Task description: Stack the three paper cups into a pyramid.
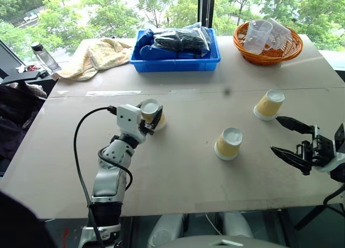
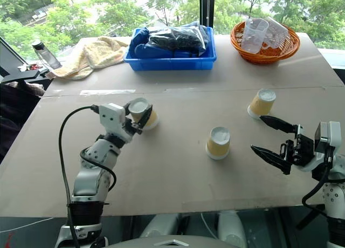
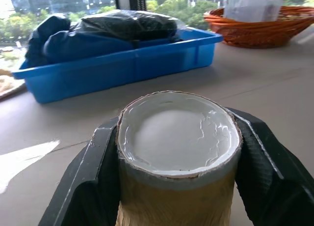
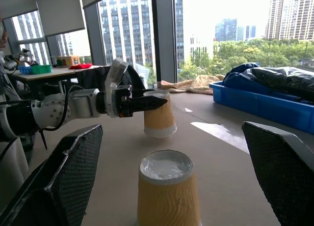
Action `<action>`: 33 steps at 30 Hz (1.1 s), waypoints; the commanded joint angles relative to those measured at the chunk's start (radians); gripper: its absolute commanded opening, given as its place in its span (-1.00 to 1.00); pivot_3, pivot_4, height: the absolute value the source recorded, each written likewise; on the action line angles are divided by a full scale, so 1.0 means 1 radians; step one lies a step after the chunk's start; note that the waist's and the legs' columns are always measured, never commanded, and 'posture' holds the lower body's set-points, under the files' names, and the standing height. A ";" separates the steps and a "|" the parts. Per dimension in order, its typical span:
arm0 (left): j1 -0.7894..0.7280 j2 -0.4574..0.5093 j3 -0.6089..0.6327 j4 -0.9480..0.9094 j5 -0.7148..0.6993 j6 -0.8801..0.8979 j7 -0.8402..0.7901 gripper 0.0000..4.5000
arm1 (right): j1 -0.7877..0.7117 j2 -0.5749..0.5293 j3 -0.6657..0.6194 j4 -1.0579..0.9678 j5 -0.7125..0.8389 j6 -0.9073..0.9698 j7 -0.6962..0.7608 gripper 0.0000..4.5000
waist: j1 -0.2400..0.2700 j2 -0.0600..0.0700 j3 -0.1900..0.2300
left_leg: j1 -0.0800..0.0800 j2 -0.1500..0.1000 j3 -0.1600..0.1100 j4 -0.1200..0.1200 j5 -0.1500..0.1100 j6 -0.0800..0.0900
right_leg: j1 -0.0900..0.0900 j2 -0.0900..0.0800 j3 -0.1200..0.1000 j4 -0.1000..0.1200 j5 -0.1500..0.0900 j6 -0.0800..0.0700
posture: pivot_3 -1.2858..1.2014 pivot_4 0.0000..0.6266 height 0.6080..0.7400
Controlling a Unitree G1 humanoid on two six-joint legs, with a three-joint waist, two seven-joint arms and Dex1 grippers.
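Observation:
The robot's right gripper will next go to the paper cup nearest the orange basket and close on the sides of that cup's body (image 1: 267, 107).
Three yellow-tan paper cups stand upside down on the table, white bottoms up. My left gripper (image 1: 150, 116) is shut on the left cup (image 1: 150, 108); in the left wrist view its black fingers (image 3: 91, 179) press both sides of that cup (image 3: 179, 152). This cup still looks to be resting on the table in the right wrist view (image 4: 159, 117). The middle cup (image 1: 228, 143) stands alone, apart from both grippers. The right cup (image 1: 269, 104) stands farther back. My right gripper (image 1: 275, 133) hovers open to the right of the middle cup (image 4: 167, 191), nothing between its fingers (image 4: 59, 179).
At the back, a blue bin (image 1: 175, 63) holds dark bags, and an orange basket (image 1: 268, 53) holds clear measuring cups. A beige towel (image 1: 97, 55) and a bottle (image 1: 44, 56) lie at the back left. The table's front edge runs just below my arms.

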 commanded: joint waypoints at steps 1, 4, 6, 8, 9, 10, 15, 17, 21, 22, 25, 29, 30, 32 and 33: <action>-0.025 0.015 -0.094 -0.036 -0.068 0.009 -0.165 0.09 | 0.016 -0.015 -0.056 -0.027 0.005 -0.021 -0.016 1.00 | -0.003 0.000 0.000 | 0.000 0.000 0.000 0.000 0.000 0.000 | 0.000 0.000 0.000 0.000 0.000 0.000 | 0.03 -0.52 1.00; -0.048 0.008 -0.146 -0.042 -0.116 0.008 -0.269 0.09 | 0.043 -0.021 -0.073 -0.020 -0.019 -0.033 -0.020 1.00 | -0.012 0.000 0.000 | 0.000 0.000 0.000 -0.001 0.000 0.000 | -0.001 0.000 0.000 0.000 0.000 0.000 | 0.03 -0.52 1.00; -0.068 0.014 -0.183 -0.032 -0.126 0.038 -0.318 0.09 | 0.073 -0.034 -0.083 -0.030 -0.026 -0.033 -0.015 1.00 | -0.016 0.000 0.000 | 0.000 0.000 0.000 -0.001 0.000 0.000 | -0.001 0.000 0.000 0.000 0.000 0.000 | 0.03 -0.52 1.00; -0.076 0.026 -0.216 -0.027 -0.118 0.043 -0.361 0.09 | 0.094 -0.041 -0.096 -0.044 -0.018 -0.028 -0.024 1.00 | -0.021 0.000 0.000 | 0.000 0.000 0.000 0.000 0.000 0.000 | 0.000 0.000 0.000 0.000 0.000 0.000 | 0.03 -0.52 1.00; -0.080 0.031 -0.226 -0.026 -0.113 0.052 -0.370 0.09 | 0.102 -0.045 -0.101 -0.047 -0.019 -0.029 -0.025 1.00 | -0.023 0.000 0.000 | 0.000 0.000 0.000 0.000 0.000 0.000 | 0.000 0.000 0.000 0.000 0.000 0.000 | 0.03 -0.52 1.00; -0.082 0.034 -0.231 -0.025 -0.110 0.059 -0.374 0.09 | 0.108 -0.048 -0.105 -0.049 -0.021 -0.030 -0.026 1.00 | -0.024 0.000 0.000 | 0.000 0.000 0.000 0.000 0.000 0.000 | 0.000 0.000 0.001 0.000 0.000 0.000 | 0.03 -0.52 1.00; -0.081 0.063 -0.251 -0.023 -0.084 0.061 -0.400 0.09 | 0.129 -0.046 -0.112 -0.065 -0.016 -0.031 -0.033 1.00 | -0.025 0.001 0.000 | 0.001 0.000 0.000 0.000 0.000 0.000 | 0.000 0.001 0.001 0.001 0.000 0.000 | 0.03 -0.52 1.00; -0.078 0.055 -0.250 -0.006 -0.081 0.050 -0.392 0.09 | 0.138 -0.040 -0.109 -0.072 -0.017 -0.032 -0.038 1.00 | -0.024 0.001 0.000 | 0.001 0.000 0.000 0.000 0.000 0.000 | 0.000 0.001 0.001 0.001 0.000 0.000 | 0.03 -0.52 1.00; -0.070 0.038 -0.255 0.005 -0.082 0.044 -0.389 0.09 | 0.145 -0.039 -0.110 -0.077 -0.014 -0.032 -0.042 1.00 | -0.023 0.001 0.000 | 0.000 0.000 0.000 0.000 0.000 0.000 | 0.000 0.000 0.001 0.000 0.000 0.000 | 0.03 -0.52 1.00; -0.069 0.034 -0.255 0.004 -0.082 0.044 -0.388 0.09 | 0.145 -0.040 -0.111 -0.077 -0.014 -0.032 -0.042 1.00 | -0.023 0.001 0.000 | 0.000 0.000 0.000 0.000 0.000 0.000 | 0.000 0.000 0.001 0.000 0.000 0.000 | 0.03 -0.52 1.00; -0.061 0.017 -0.257 0.008 -0.095 0.052 -0.399 0.09 | 0.146 -0.042 -0.112 -0.077 -0.013 -0.033 -0.043 1.00 | -0.023 0.001 0.000 | 0.001 0.000 0.000 0.000 0.000 0.000 | 0.000 0.000 0.001 0.001 0.000 0.000 | 0.03 -0.52 1.00; -0.054 0.009 -0.271 0.022 -0.076 0.045 -0.407 0.09 | 0.146 -0.047 -0.116 -0.075 -0.015 -0.035 -0.042 1.00 | -0.023 0.001 0.000 | 0.001 0.000 0.000 0.000 0.000 0.000 | 0.000 0.000 0.001 0.001 0.000 0.000 | 0.03 -0.52 1.00; -0.053 0.011 -0.273 0.024 -0.069 0.043 -0.409 0.09 | 0.145 -0.048 -0.116 -0.074 -0.014 -0.035 -0.042 1.00 | -0.023 0.001 0.000 | 0.001 0.000 0.000 0.000 0.000 0.000 | 0.000 0.000 0.001 0.001 0.000 0.000 | 0.03 -0.52 1.00; -0.051 0.013 -0.272 0.031 -0.066 0.041 -0.411 0.09 | 0.144 -0.049 -0.117 -0.073 -0.014 -0.035 -0.041 1.00 | -0.023 0.001 0.000 | 0.001 0.000 0.000 0.000 0.000 0.000 | 0.000 0.000 0.001 0.001 0.000 0.000 | 0.03 -0.52 1.00; -0.052 0.017 -0.271 0.040 -0.054 0.028 -0.407 0.09 | 0.144 -0.050 -0.117 -0.073 -0.013 -0.035 -0.040 1.00 | -0.023 0.001 0.000 | 0.001 0.000 0.000 0.000 0.000 0.000 | 0.000 0.000 0.001 0.001 0.000 0.000 | 0.03 -0.52 1.00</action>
